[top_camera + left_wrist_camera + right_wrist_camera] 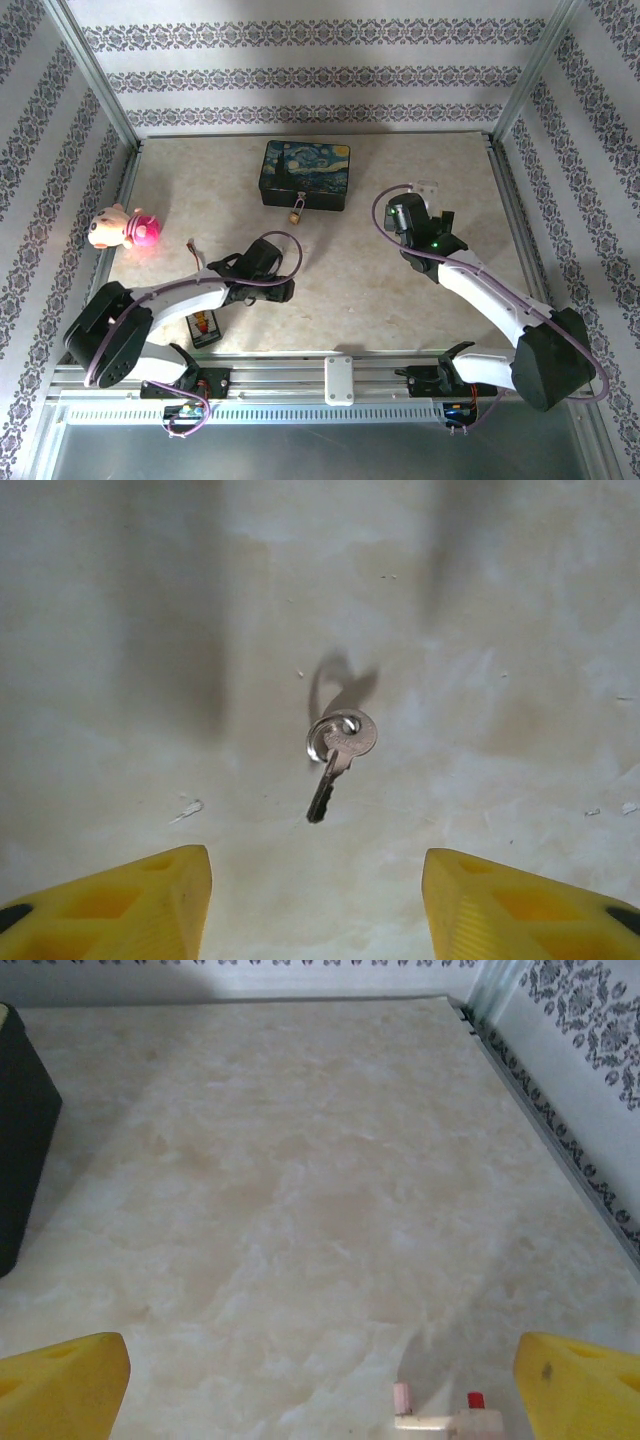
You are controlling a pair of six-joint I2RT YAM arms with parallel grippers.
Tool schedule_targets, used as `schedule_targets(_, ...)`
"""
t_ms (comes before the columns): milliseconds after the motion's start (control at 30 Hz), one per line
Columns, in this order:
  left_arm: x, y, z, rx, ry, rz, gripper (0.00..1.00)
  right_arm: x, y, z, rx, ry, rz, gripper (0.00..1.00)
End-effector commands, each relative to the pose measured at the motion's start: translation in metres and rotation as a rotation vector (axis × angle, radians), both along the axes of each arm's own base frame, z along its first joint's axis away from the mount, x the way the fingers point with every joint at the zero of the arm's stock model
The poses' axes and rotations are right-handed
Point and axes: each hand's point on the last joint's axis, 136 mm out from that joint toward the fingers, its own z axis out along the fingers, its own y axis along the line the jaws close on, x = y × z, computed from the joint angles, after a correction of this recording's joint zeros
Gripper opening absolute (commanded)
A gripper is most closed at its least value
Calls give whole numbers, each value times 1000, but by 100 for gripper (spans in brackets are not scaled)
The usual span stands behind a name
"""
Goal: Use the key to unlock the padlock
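Note:
The blade of the key points back toward the robot's left gripper, so that gripper should pinch the key by its blade and offer the ringed head [352, 733] to the right gripper.
A small silvery key [340, 748] on a ring lies on the marbled table [500, 730], its blade pointing back toward my left gripper [315, 865]. The yellow fingers [150, 905] stand apart on either side, short of the key, with nothing between them. In the top view the left gripper [262, 275] hangs over the table's middle left. The tiny brass padlock [297, 213] hangs at the front of the dark starry-night box [305, 172], farther back. My right gripper [430, 205] is wide open over bare table at the right, and its fingers [65, 1385] hold nothing.
A pink plush toy [122, 228] lies at the left edge. A small black item [205, 326] sits near the left arm's base. A white piece with pink and red pegs [445, 1418] lies just under the right gripper. Patterned walls close in the table.

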Motion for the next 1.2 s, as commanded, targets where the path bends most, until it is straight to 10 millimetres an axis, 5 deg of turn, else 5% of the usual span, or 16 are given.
schedule_targets(0, 11, -22, 11, -58, -29, -37, 52, -6, -3, 2, 16, 2, -40, 98)
schedule_targets(167, 12, -35, 2, -72, 2, -71, 40, -11, -5, -2, 35, -2, -52, 98)
schedule_targets(333, 14, -42, -3, -22, -2, -106, 38, -13, -6, -3, 41, -5, -55, 98)
schedule_targets(567, 21, -63, 9, -75, -42, -149, 23, -14, -6, -1, 49, -10, -55, 98)
schedule_targets(900, 20, -9, 8, 144, -27, 57, 34, -20, -1, 3, 88, 13, -32, 98)
schedule_targets(1167, 26, -7, 1, 175, -6, 67, 41, -22, 7, 9, 82, 51, -6, 98)
